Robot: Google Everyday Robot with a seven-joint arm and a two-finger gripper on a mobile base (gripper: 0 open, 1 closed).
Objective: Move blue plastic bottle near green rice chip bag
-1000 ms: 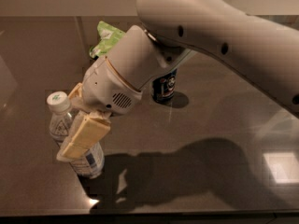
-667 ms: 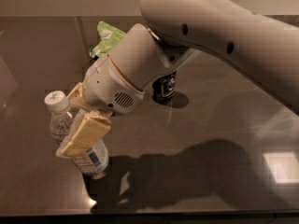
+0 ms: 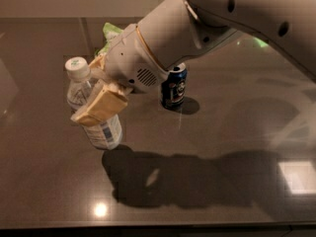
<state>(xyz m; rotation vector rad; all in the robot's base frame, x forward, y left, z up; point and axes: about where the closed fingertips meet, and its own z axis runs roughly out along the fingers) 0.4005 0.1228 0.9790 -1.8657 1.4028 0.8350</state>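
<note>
I need to release the plastic bottle between the green rice chip bag and the drink can [image 3: 150, 78].
The plastic bottle [image 3: 98, 127] is clear, with a white cap and a white-and-blue label. It is tilted and held off the dark table, casting a shadow below it. My gripper [image 3: 90, 101] is shut on the bottle's middle, with one tan finger [image 3: 102, 105] across its front. The green rice chip bag [image 3: 110, 32] lies at the back, just behind the gripper's wrist. Only its top edge shows; the arm hides the rest.
A dark blue drink can [image 3: 174, 86] stands upright to the right of the bottle, partly under the arm. The large white arm [image 3: 212, 19] spans the upper right. The glossy dark table [image 3: 232, 147] ends at a front edge near the bottom.
The gripper has lifted the bottle and carried it up and to the right, towards the green bag and the can. The can has not moved.
</note>
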